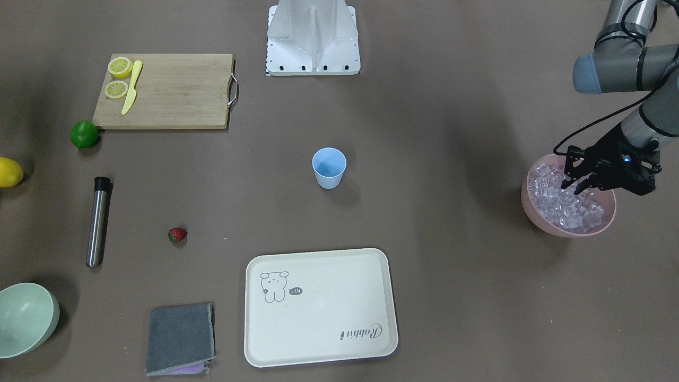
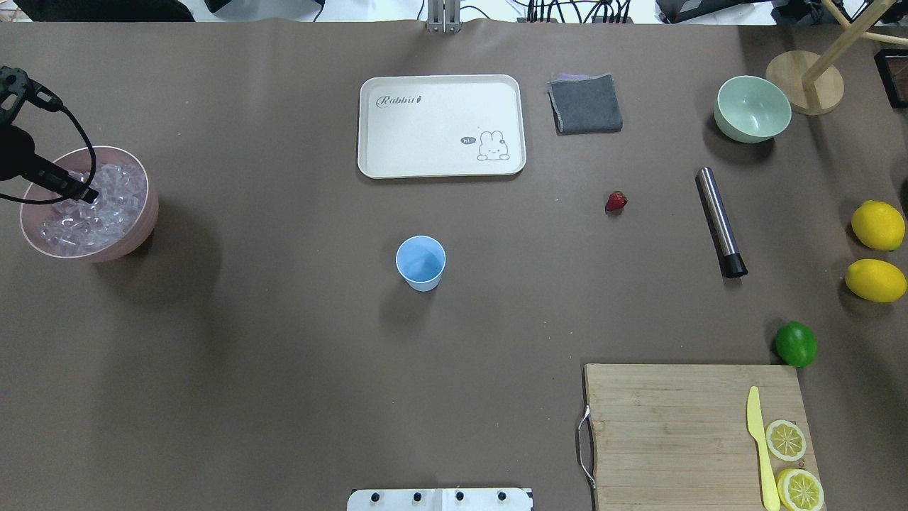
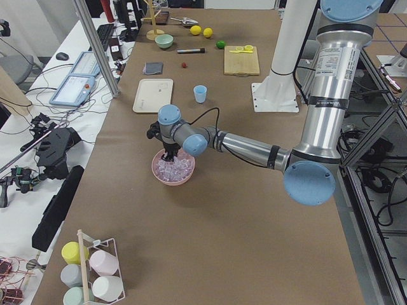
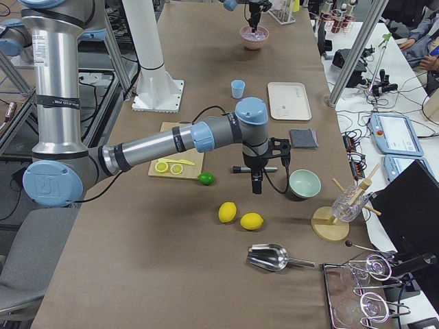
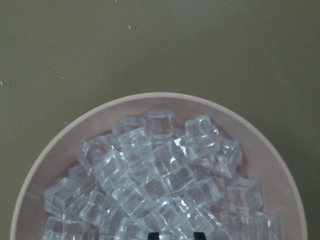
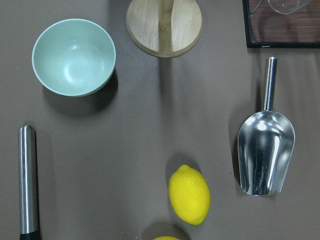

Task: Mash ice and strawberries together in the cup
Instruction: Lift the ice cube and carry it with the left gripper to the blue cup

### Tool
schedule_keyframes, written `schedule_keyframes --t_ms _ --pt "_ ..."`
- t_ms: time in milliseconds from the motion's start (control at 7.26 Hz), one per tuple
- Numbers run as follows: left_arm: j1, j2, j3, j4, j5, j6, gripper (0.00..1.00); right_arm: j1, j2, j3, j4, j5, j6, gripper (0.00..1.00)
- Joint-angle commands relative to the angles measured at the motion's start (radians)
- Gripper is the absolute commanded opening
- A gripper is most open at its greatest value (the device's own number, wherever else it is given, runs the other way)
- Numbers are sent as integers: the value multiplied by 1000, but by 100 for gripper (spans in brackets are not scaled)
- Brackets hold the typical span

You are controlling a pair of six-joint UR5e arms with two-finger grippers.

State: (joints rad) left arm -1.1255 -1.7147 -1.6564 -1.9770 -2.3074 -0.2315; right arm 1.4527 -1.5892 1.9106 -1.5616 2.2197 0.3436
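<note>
Next, my left gripper will carry the ice to the empty pale blue cup [image 1: 329,167] and let go of it from above the opening of the cup.
The pale blue cup [image 1: 329,167] stands upright and empty at the table's middle, also in the overhead view [image 2: 421,262]. The strawberry [image 1: 177,234] lies alone on the table [image 2: 616,201]. The ice [image 1: 562,206] fills a pink bowl [image 1: 532,209] far out on my left side [image 2: 145,221]. My left gripper [image 1: 576,184] reaches down into the heap. In the left wrist view its fingertips [image 5: 155,235] stand a cube's width apart with ice [image 5: 160,175] between them. My right gripper [image 4: 256,184] hangs above the table near the mint bowl; I cannot tell its state.
A steel muddler [image 1: 98,223] lies next to the strawberry. A wooden board [image 1: 170,90] holds lemon slices and a yellow knife, with a lime [image 1: 84,133] beside it. A cream tray [image 1: 320,306], grey cloth [image 1: 180,337], mint bowl [image 1: 24,318], lemons [image 2: 877,225] and scoop [image 6: 265,150] lie around.
</note>
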Motion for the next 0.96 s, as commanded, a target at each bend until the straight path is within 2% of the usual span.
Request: schedule_keyframes --t_ms 0,276,551,827 --pt "-25 -96 -10 1 -61 -18 0 0 -6 1 0 2 0 100" --pt "2 -213 -11 -11 -63 -86 0 0 -6 -1 0 3 2 100" --pt "91 -331 -11 -16 -55 -240 0 0 -2 -7 0 3 0 100" --pt "185 -391 -10 -101 -17 -389 0 0 3 -8 0 5 0 100"
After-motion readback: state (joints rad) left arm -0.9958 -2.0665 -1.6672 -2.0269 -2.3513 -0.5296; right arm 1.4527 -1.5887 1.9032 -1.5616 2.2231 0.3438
